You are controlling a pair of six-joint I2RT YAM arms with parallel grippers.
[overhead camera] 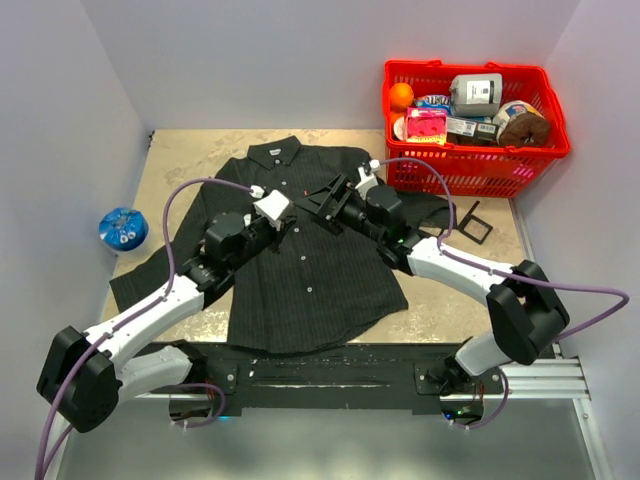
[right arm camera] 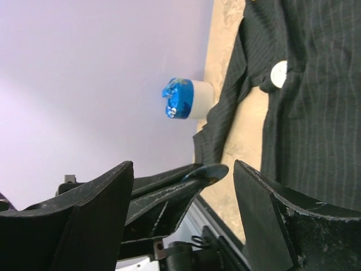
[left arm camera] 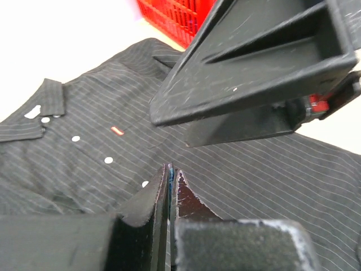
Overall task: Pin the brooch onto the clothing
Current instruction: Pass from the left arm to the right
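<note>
The brooch sits deep between the fingers of my left gripper, so my right gripper will grab the brooch's free edge (right arm camera: pixel 211 172) while my left gripper opens and grips the brooch's rim again.
The dark pinstriped shirt (overhead camera: pixel 300 275) lies flat on the table, collar at the far side; its pale buttons and red chest tag (left arm camera: pixel 117 131) show in the left wrist view. My left gripper (overhead camera: pixel 298 214) hovers over the shirt's chest, shut on the brooch (left arm camera: pixel 168 179), a thin blue disc seen edge-on between its fingertips. In the right wrist view the brooch (right arm camera: pixel 207 170) sticks out of the left gripper's tip. My right gripper (overhead camera: pixel 322 200) is open, its jaws on either side of that tip without touching it. Its fingers (left arm camera: pixel 254 68) loom large in the left wrist view.
A red basket (overhead camera: pixel 545 150) with several groceries stands at the back right. A white tub with a blue top (overhead camera: pixel 123 229) sits at the left wall, also in the right wrist view (right arm camera: pixel 185 99). A small black frame (overhead camera: pixel 474 222) lies right of the shirt.
</note>
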